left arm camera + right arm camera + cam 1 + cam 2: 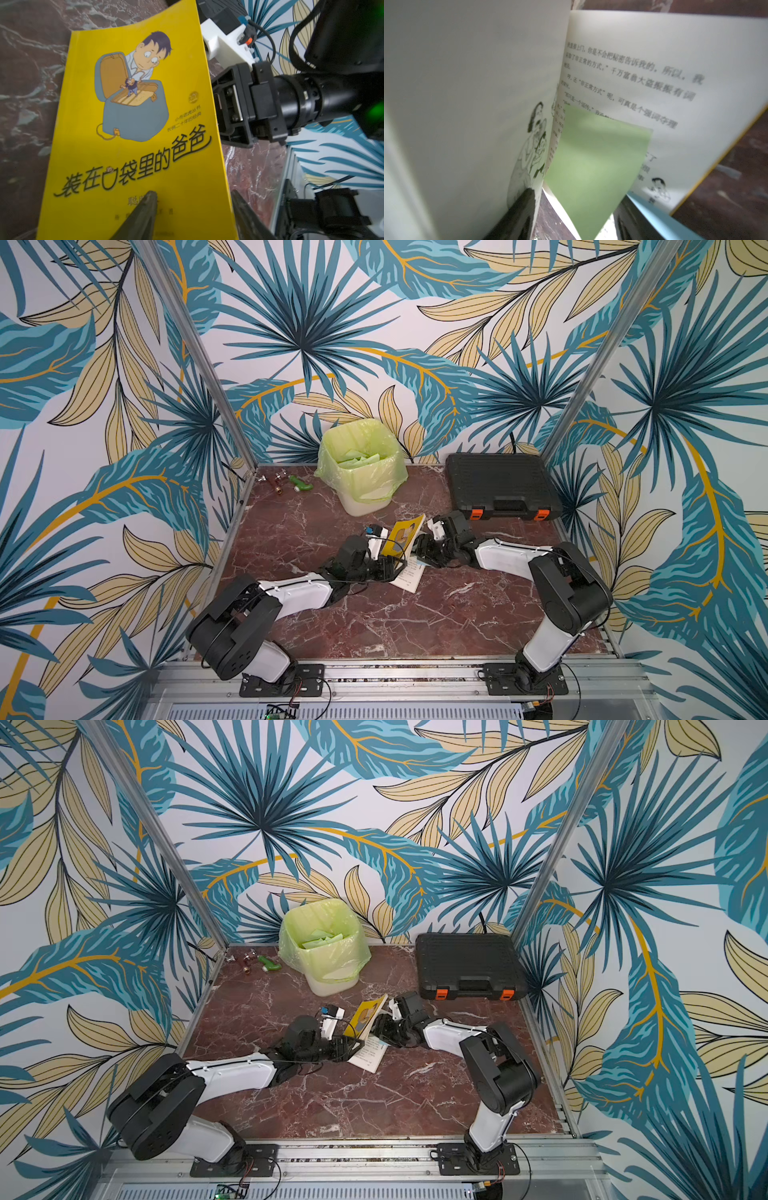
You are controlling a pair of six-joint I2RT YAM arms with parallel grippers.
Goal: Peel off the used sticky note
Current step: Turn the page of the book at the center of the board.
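Observation:
The yellow cover is loose over the sticky note, so the left gripper will pinch the cover and pages by their edge [224, 176] before the robot's right gripper peels.
A book with a yellow cover [402, 536] [365, 1016] [133, 116] stands half open on the marble table [374, 622], its white pages [409, 577] lying flat below. The used sticky note [593, 164] is pale green and stuck to an inner page, showing only in the right wrist view. My right gripper [577, 214] [420, 549] is open, and the note's lower corner hangs between its fingers. My left gripper [194, 209] [390, 565] is open on the cover side; one fingertip [150, 204] lies against the cover, the other stands past its edge.
A bin with a green liner [361, 466] stands at the back and holds green paper scraps. A black tool case [500, 485] lies at the back right. Small fittings [274, 481] and a green piece [300, 483] lie at the back left.

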